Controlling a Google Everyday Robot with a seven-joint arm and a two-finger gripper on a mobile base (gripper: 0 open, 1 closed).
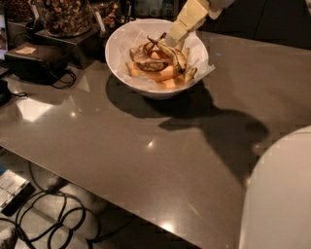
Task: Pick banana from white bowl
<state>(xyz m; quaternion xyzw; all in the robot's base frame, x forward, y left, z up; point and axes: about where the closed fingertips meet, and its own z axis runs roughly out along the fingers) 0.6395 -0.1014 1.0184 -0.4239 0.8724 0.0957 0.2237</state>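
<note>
My gripper is going to close on the banana's middle (pixel 171 49), between the banana's thin stem and its lower end in the white bowl.
The white bowl (pixel 118 65), lined with crinkled white paper, stands on the brown table at the back centre. The banana (pixel 171 52), brown-black with dull yellow patches, lies across pale orange-yellow pieces (pixel 156 74) inside it, its thin stem pointing up towards the back. My gripper (pixel 173 39), cream-coloured, comes down from the upper right over the bowl's far right rim. Its tip is right at the banana's upper end, and I cannot tell whether it touches.
A glass jar of brown nuts (pixel 63 14) stands on a dark stand at the back left, and a black pouch with a cord (pixel 34 61) lies left of the bowl. Cables (pixel 53 214) lie on the floor below the table's front edge. A white robot part (pixel 282 194) fills the lower right.
</note>
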